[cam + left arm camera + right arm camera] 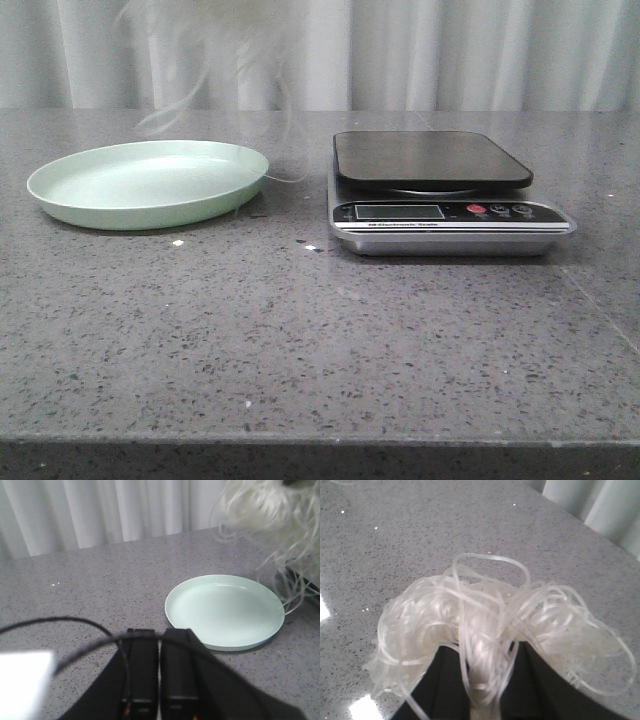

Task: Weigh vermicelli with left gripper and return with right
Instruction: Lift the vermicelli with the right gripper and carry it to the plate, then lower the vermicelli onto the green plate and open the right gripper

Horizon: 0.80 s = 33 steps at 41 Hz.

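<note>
Next, my right gripper releases the vermicelli onto the middle of the empty pale green plate (155,160).
The vermicelli (485,625), a fluffy mass of translucent whitish strands, hangs in my right gripper (482,655), whose jaws are shut on it. In the front view it shows blurred at the top (225,30), above the pale green plate (150,182), with loose strands trailing down. The left wrist view shows it (260,510) in the air over the empty plate (225,611). My left gripper (160,632) is shut and empty, held up high, out of the front view. The scale (440,190) stands empty to the right of the plate.
Grey speckled tabletop (300,330) with a few small crumbs near the plate. White curtain (450,50) behind the table. A black cable (60,625) loops across the left wrist view.
</note>
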Available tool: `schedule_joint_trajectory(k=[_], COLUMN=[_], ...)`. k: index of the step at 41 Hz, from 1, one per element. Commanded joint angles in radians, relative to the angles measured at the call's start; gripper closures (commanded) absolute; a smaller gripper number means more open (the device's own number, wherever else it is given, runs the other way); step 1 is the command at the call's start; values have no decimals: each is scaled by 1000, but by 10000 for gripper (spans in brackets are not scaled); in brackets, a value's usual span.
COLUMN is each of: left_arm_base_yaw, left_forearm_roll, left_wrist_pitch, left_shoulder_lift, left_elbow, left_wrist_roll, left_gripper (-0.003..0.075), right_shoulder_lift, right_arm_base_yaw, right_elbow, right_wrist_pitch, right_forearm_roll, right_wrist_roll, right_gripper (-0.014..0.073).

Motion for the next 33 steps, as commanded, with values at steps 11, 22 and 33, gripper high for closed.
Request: schedule_joint_trajectory(k=[11, 22, 33], left_arm_base_yaw=[2, 2, 2], left_forearm_roll=[2, 2, 2], left_wrist_pitch=[-79, -79, -79], left_shoulder_lift=[9, 9, 9], left_elbow=[-27, -27, -27], left_wrist_roll=[-10, -10, -10], left_gripper=[583, 583, 583], right_shoulder_lift=[145, 201, 246], right_arm_base_yaw=[5, 11, 14], right_elbow=[-42, -42, -42], right_wrist_pitch=[-165, -157, -149], right_forearm_roll=[4, 7, 7], right_wrist_roll=[-10, -10, -10], right_gripper=[442, 442, 442])
